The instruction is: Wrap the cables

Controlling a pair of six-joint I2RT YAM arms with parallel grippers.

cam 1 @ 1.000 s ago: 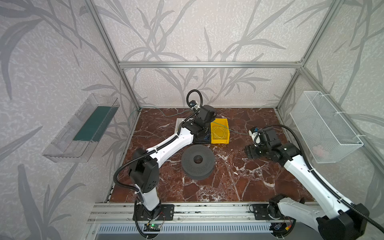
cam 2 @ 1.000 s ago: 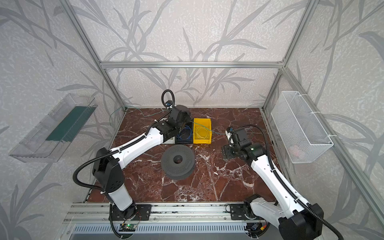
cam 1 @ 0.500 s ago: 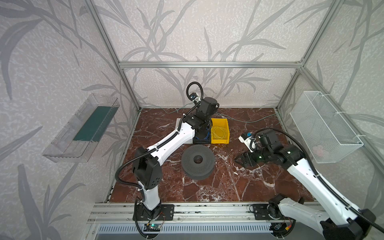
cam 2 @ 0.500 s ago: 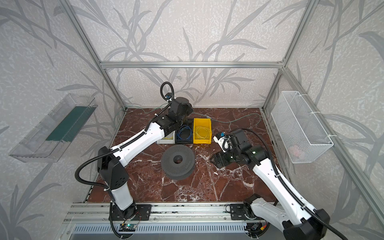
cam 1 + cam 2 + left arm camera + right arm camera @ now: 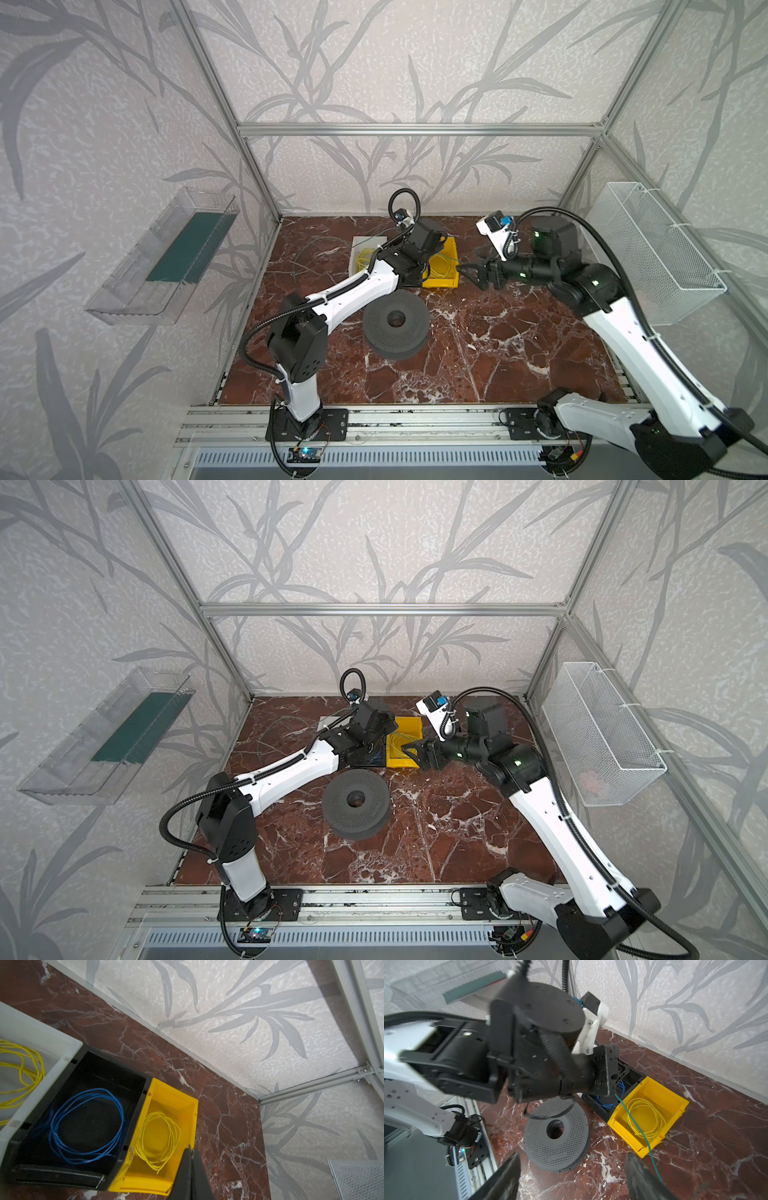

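My right gripper is to move next to the teal cable and take hold of it at the part (image 5: 444, 260) (image 5: 619, 1099) beside my left gripper, over the yellow bin.
The cable is a thin teal-green wire (image 5: 650, 1148). In the right wrist view it runs straight from under my left gripper (image 5: 623, 1073), over the yellow bin, and past one finger (image 5: 639, 1176) of my right gripper (image 5: 573, 1169). Loose teal loops lie on the floor at the back left in a top view (image 5: 300, 254). My left gripper (image 5: 191, 1148) hangs over the yellow bin's edge with its jaws shut, and the pinch point is hidden. My right gripper (image 5: 467, 274) is open and empty, level, just right of the yellow bin and pointing at it.
A grey perforated spool (image 5: 395, 320) lies flat mid-floor. At the back stand a white bin (image 5: 41, 1036) with yellow wire, a black bin (image 5: 116, 1064) with a blue coil and the yellow bin (image 5: 172, 1088) with a yellow coil. A wire basket (image 5: 656, 253) hangs on the right wall and a clear tray (image 5: 166, 257) on the left wall.
My right arm has swung back and left, bringing its open gripper up beside the yellow bin. My left gripper has come down a little and shifted right, staying shut.
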